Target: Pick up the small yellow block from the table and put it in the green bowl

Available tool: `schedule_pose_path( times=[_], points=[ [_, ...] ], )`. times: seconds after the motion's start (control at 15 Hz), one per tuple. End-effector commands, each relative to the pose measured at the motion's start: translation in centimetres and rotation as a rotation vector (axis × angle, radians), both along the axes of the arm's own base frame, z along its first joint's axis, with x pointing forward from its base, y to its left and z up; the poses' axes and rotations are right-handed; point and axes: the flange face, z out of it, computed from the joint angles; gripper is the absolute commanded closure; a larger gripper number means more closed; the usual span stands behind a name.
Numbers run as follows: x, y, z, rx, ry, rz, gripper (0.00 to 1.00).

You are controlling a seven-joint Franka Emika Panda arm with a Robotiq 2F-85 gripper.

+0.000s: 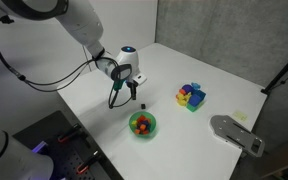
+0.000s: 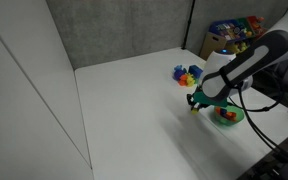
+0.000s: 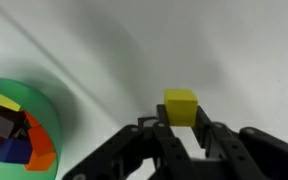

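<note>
Next, I let go of the small yellow block inside the green bowl, beside the coloured blocks (image 1: 135, 120) (image 3: 26, 94) near the green bowl's rim.
The small yellow block (image 3: 181, 106) sits between my gripper's (image 3: 182, 120) two black fingertips, which press on its sides, with the white table behind it. The green bowl (image 3: 46, 108) is at the lower left of the wrist view and holds several coloured blocks. In both exterior views the gripper (image 1: 132, 95) (image 2: 195, 103) hangs low over the table, close beside the green bowl (image 1: 142, 133) (image 2: 227, 122). The block shows as a small yellow patch at the fingertips in the second of those views.
A heap of coloured blocks (image 1: 191, 96) (image 2: 187, 74) lies further along the white table. A grey device (image 1: 234, 132) lies near the table's edge. A small dark object (image 1: 142, 106) lies beside the gripper. A grey wall stands behind the table.
</note>
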Motion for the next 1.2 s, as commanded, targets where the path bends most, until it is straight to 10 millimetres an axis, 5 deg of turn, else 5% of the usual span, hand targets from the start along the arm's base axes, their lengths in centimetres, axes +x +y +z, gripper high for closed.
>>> schedule_pose_path(
  times=[0.0, 0.47, 0.93, 1.0, 1.07, 1.13],
  points=[
    [-0.4, -1.1, 3.3, -0.009, 0.046, 0.055, 0.90],
    [-3.0, -5.7, 6.7, -0.070, 0.098, 0.096, 0.90],
    [-7.6, -10.9, 7.4, -0.112, 0.128, 0.075, 0.90],
    [-8.1, -11.4, 7.5, -0.113, 0.132, 0.072, 0.78],
    [-8.5, -11.8, 7.7, -0.111, 0.133, 0.070, 0.46],
    [-8.8, -12.1, 8.0, -0.110, 0.133, 0.071, 0.45]
  ],
)
